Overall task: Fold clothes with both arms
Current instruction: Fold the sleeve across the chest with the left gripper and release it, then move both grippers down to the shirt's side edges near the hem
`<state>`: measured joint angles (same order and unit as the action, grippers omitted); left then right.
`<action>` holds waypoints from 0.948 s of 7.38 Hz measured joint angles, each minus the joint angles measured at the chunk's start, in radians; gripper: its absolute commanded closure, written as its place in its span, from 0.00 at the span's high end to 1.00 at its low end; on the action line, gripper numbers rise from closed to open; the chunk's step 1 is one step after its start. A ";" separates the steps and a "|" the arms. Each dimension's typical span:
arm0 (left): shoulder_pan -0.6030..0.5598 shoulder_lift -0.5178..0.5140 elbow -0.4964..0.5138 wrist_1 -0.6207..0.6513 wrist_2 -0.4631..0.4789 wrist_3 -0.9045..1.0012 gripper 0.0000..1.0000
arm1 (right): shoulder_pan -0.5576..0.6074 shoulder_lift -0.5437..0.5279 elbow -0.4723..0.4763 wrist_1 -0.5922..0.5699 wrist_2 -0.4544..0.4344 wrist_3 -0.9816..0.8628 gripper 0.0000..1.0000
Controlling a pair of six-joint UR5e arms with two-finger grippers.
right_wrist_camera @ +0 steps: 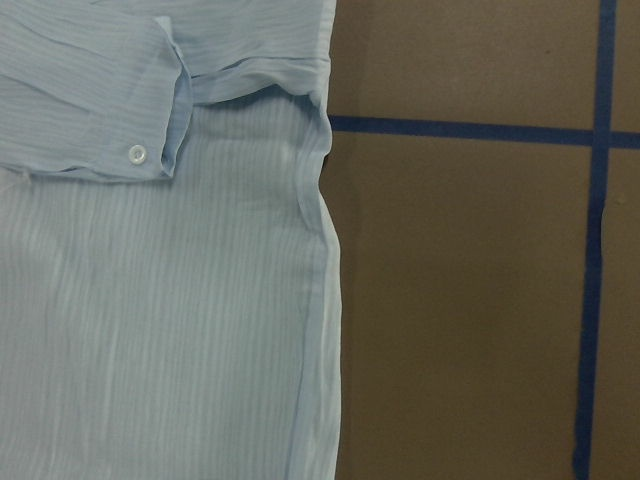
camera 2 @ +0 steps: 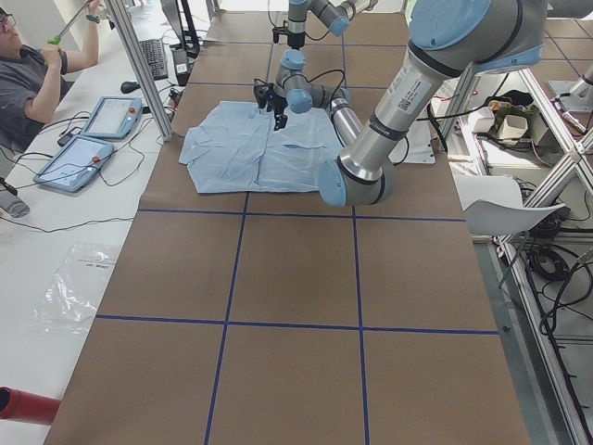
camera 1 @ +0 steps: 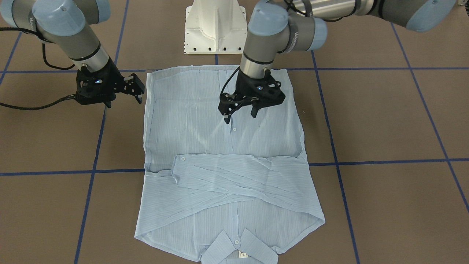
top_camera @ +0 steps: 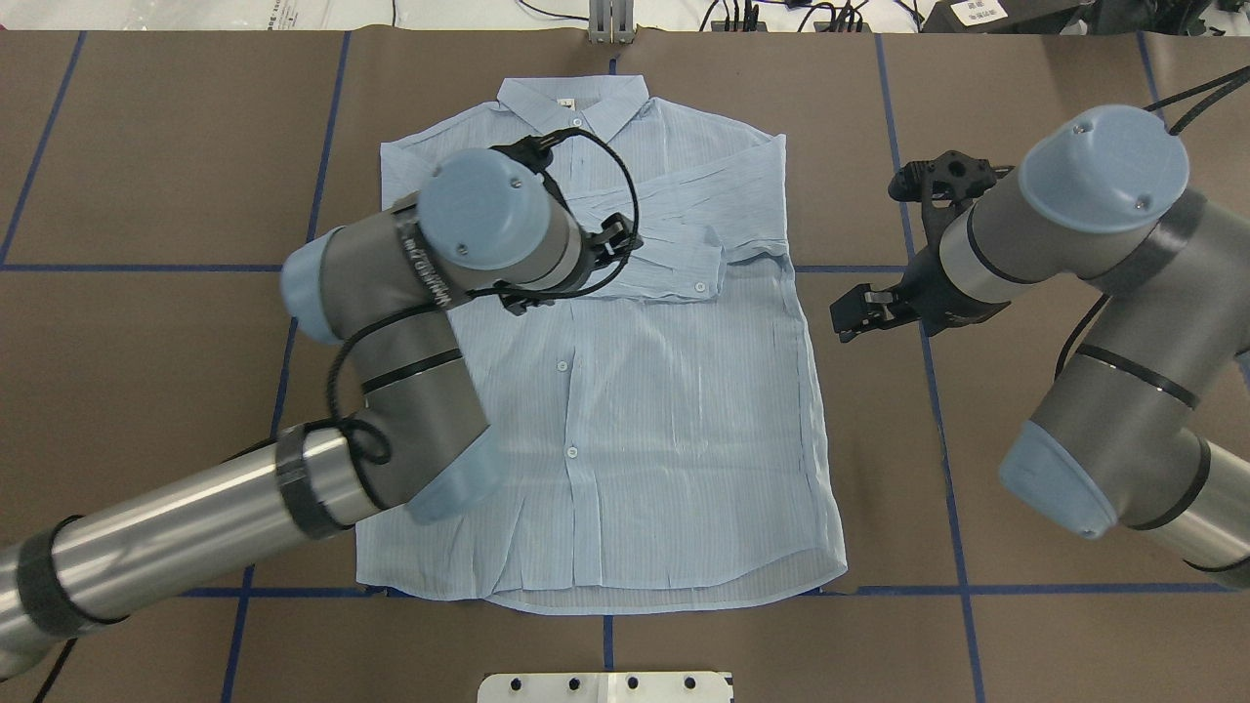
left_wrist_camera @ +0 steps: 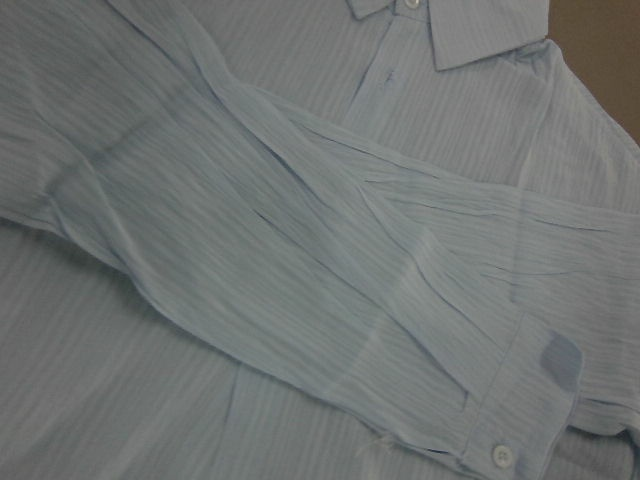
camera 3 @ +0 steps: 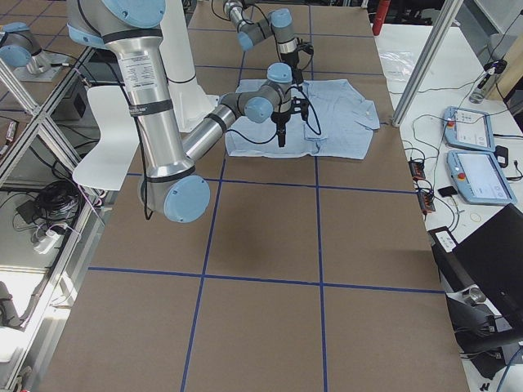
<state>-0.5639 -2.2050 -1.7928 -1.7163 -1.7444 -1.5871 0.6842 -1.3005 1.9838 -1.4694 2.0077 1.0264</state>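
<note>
Next, I move my right gripper to the light blue striped shirt and close it on the shirt's hem corner (camera 1: 150, 74) closest to that gripper.
The light blue striped shirt (camera 1: 220, 143) (top_camera: 645, 439) lies flat, buttons up. Its collar (camera 1: 236, 249) points away from the robot, and both sleeves are folded across the chest, with one cuff (camera 1: 180, 165) (right_wrist_camera: 130, 150) on top. My left gripper (camera 1: 240, 115) hangs open just above the shirt's middle, near the button line, holding nothing. The left wrist view shows the crossed sleeves (left_wrist_camera: 330, 270) below it. My right gripper (camera 1: 141, 91) (top_camera: 848, 320) is open and hovers over bare table beside the shirt's side edge (right_wrist_camera: 325, 260), apart from the cloth.
The brown table top (top_camera: 1025, 117) is marked with blue tape lines (camera 1: 91, 171). The white pedestal base (camera 1: 214, 25) stands just behind the shirt's hem. A person (camera 2: 28, 74) sits at the far side, with tablets (camera 2: 83, 148) on a white bench.
</note>
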 measured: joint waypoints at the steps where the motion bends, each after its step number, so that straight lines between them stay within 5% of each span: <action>1: 0.000 0.065 -0.111 0.063 -0.019 0.046 1.00 | -0.058 -0.012 0.000 0.028 -0.051 0.040 1.00; 3: 0.002 0.132 -0.226 0.123 -0.032 0.088 1.00 | -0.182 -0.022 -0.001 0.050 -0.148 0.115 1.00; 7: 0.011 0.158 -0.267 0.136 -0.036 0.096 1.00 | -0.335 -0.063 -0.001 0.064 -0.245 0.215 0.95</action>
<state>-0.5530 -2.0472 -2.0594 -1.5802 -1.7807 -1.4911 0.3495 -1.3634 1.9832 -1.4054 1.7623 1.2409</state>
